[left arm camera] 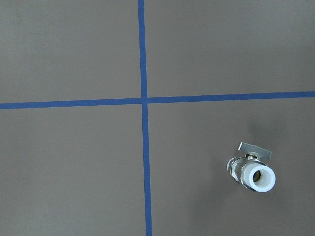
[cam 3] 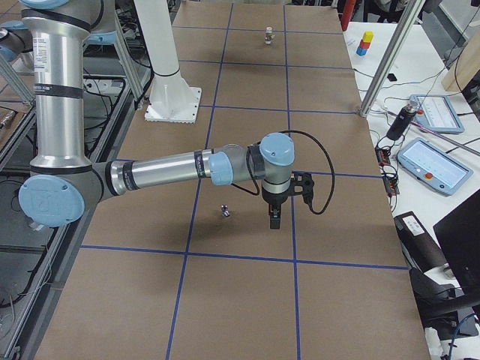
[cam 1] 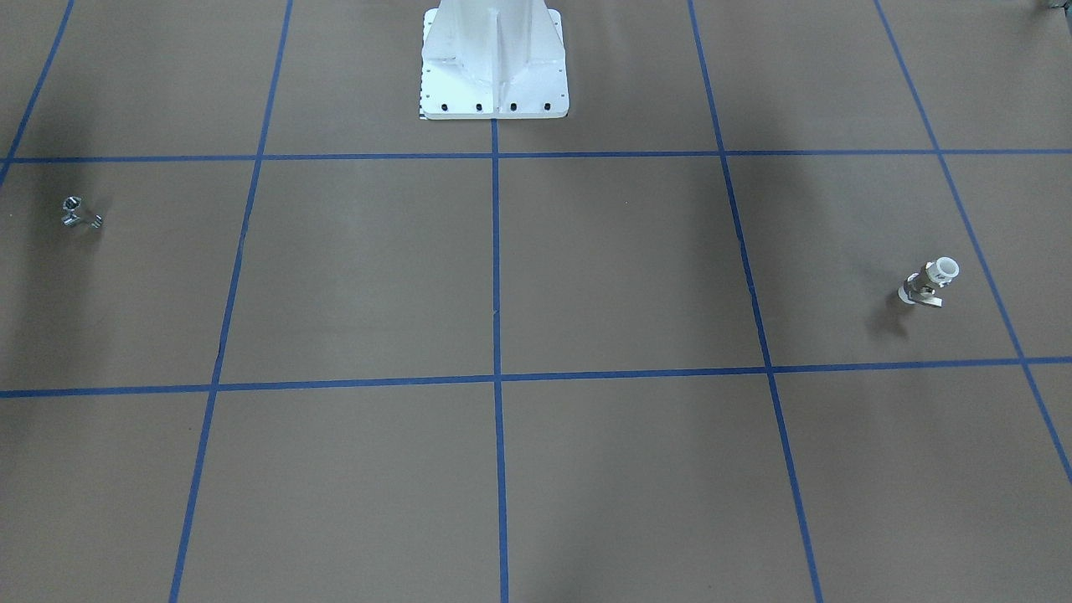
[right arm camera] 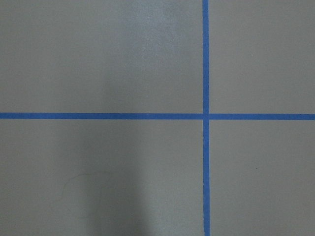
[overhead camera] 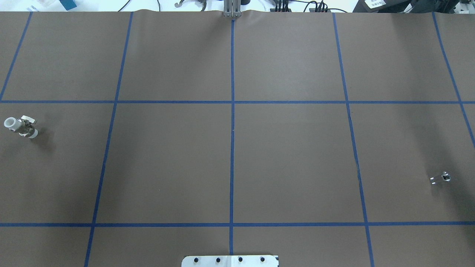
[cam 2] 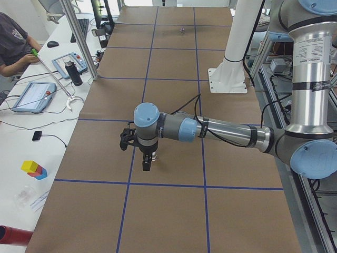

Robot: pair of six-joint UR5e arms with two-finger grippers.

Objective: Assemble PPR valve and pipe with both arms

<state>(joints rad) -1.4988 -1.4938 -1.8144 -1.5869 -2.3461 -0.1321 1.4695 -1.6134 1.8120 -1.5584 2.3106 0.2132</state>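
Next, my left gripper grips the PPR valve on its upper white ring end (cam 1: pixel 941 270) (left arm camera: pixel 260 177), above its flat tab handle.
The PPR valve (overhead camera: pixel 21 127), with white ring ends and a flat tab handle, lies at the table's far left in the overhead view. It also shows in the front view (cam 1: pixel 928 283) and low right in the left wrist view (left arm camera: pixel 251 172). The chrome pipe (overhead camera: pixel 440 178) lies at the far right; it shows too in the front view (cam 1: pixel 79 213). My left gripper (cam 2: pixel 146 161) hangs over the table near the valve. My right gripper (cam 3: pixel 274 217) hangs just right of the pipe (cam 3: pixel 225 212). I cannot tell whether either is open or shut. The right wrist view shows only bare table.
The white bolted pedestal (cam 1: pixel 494 67) stands at the table's robot side. Blue tape lines (overhead camera: pixel 232 129) divide the brown table into squares. Desks with tablets (cam 2: pixel 34 95) and a seated person (cam 2: pixel 13 45) run along the far side.
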